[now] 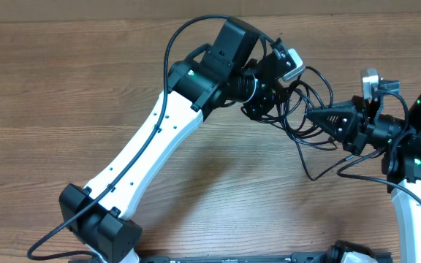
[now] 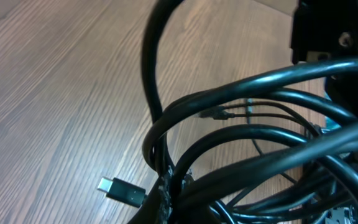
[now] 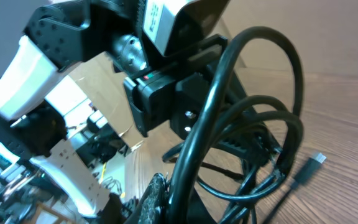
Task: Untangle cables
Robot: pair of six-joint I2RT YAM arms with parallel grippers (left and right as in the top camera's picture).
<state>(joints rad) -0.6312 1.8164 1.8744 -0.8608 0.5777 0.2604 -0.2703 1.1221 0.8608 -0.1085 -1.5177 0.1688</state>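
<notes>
My left gripper needs to open, because it pinches several crossing cable loops together, then take fewer strands of cable (image 1: 283, 111) close by and pull them away from my right gripper to spread the knot.
The cables (image 1: 303, 98) are a knot of thin black loops hanging between my two grippers at the right of the table. One loose strand (image 1: 311, 174) trails toward the front. My left gripper (image 1: 278, 108) reaches in from the left and is shut on the bundle. In the left wrist view its finger (image 2: 156, 202) presses against the cables (image 2: 241, 143), and a USB-C plug (image 2: 120, 190) hangs in the air beside it. My right gripper (image 1: 313, 115) points left into the same knot. Its finger (image 3: 157, 200) clamps a thick cable loop (image 3: 229, 93), with a plug (image 3: 316, 160) hanging at the right.
The wooden table (image 1: 64, 80) stretches bare to the left and front. The left arm's white link (image 1: 148, 153) crosses diagonally from its base (image 1: 97, 219) at the front left. The right arm's forearm (image 1: 419, 212) is at the right edge.
</notes>
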